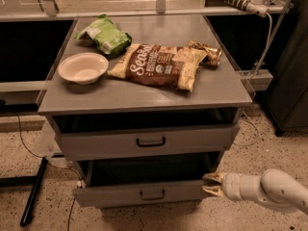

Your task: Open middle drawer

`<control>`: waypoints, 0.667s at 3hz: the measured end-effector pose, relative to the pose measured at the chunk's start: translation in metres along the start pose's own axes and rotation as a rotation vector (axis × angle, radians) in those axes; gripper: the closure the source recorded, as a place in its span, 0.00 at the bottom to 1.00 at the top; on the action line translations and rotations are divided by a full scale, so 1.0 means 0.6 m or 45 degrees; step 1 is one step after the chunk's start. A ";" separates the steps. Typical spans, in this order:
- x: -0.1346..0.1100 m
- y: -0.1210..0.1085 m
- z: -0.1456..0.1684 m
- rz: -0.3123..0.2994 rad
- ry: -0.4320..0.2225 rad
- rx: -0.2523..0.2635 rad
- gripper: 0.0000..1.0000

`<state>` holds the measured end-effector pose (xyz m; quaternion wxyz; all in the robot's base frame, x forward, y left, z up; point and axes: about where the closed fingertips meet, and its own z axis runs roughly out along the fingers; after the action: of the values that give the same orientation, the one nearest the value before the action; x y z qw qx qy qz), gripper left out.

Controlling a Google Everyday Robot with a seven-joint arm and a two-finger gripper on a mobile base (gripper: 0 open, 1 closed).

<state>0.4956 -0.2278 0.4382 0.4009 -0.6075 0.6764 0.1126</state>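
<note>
Next, I open at the half-out middle drawer front's end, take the front's top corner [206,181] and pull it wider.
The middle drawer [115,195] is a grey flat front with a small black bar handle [152,194]. It stands pulled out from the cabinet, with a dark gap above it. My gripper [211,184] is at the right end of this drawer front, coming in from the lower right on a white arm [269,191]. Its two yellowish fingertips are spread apart one above the other, right at the front's right edge. The top drawer [192,139] above is slightly out. The bottom drawer is hidden beneath the pulled-out one.
On the grey cabinet top [144,96] lie a white bowl [83,67], a brown snack bag [159,65], a green bag [106,35] and a small gold packet [208,52]. A black pole [33,191] leans at the lower left. A dark cabinet [291,81] stands at the right.
</note>
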 end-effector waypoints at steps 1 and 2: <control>-0.008 0.015 -0.027 -0.028 0.010 0.038 1.00; -0.010 0.018 -0.029 -0.028 0.010 0.038 0.82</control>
<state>0.4784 -0.2323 0.4501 0.4083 -0.6093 0.6729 0.0959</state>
